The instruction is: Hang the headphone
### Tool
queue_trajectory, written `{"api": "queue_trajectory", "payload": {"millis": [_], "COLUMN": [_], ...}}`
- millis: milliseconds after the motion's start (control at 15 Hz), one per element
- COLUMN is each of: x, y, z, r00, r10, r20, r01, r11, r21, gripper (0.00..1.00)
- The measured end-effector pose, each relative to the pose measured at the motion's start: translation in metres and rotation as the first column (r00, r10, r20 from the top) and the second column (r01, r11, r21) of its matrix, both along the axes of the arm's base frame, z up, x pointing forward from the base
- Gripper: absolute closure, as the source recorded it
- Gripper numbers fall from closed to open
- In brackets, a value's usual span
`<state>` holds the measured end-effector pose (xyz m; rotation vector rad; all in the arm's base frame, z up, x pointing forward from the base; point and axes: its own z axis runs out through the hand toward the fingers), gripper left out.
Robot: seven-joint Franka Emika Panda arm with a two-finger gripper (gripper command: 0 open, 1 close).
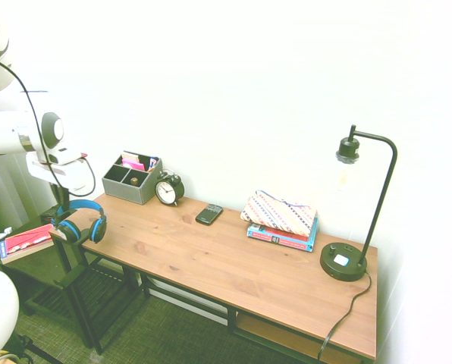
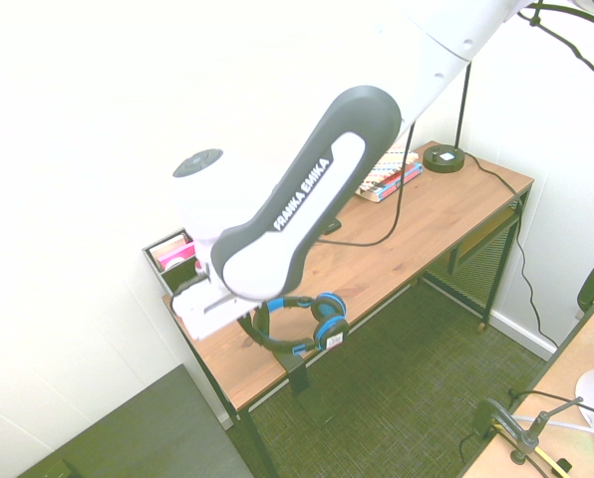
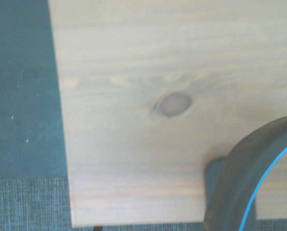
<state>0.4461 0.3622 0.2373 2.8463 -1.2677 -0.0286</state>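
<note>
The gripper will release the headphone on the black hook, hanging just below the wooden desk's front edge (image 1: 85,287).
The headphone (image 1: 82,225), with a bright blue headband and black-and-blue ear cups, hangs in the air at the left end of the wooden desk (image 1: 233,262). My gripper (image 1: 65,199) is shut on its headband from above. In the second exterior view the headphone (image 2: 312,317) sits just above the desk's corner, over a black hook (image 2: 295,370) fixed to the desk's edge, and my wrist hides the fingers. The wrist view shows the dark headband with a blue line (image 3: 249,183) over the desk's end and a knot in the wood.
A grey organiser box (image 1: 131,178) and a black twin-bell alarm clock (image 1: 167,189) stand at the back left. Further right lie a phone (image 1: 208,214), a striped pouch on books (image 1: 280,220) and a black lamp (image 1: 346,262). A low side table with a red book (image 1: 25,241) stands left of the desk.
</note>
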Motion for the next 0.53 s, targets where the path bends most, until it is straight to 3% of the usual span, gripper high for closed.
{"api": "queue_trajectory", "payload": {"millis": [267,533], "x": [-0.055,-0.088], "y": [0.031,0.012], "z": [-0.020,-0.050], "r00": [0.997,0.993], "r10": [0.074,0.101], "r20": [-0.031,-0.054], "r01": [-0.075,-0.103], "r11": [0.997,0.994], "r21": [-0.025,-0.043], "gripper": [1.00,1.00]}}
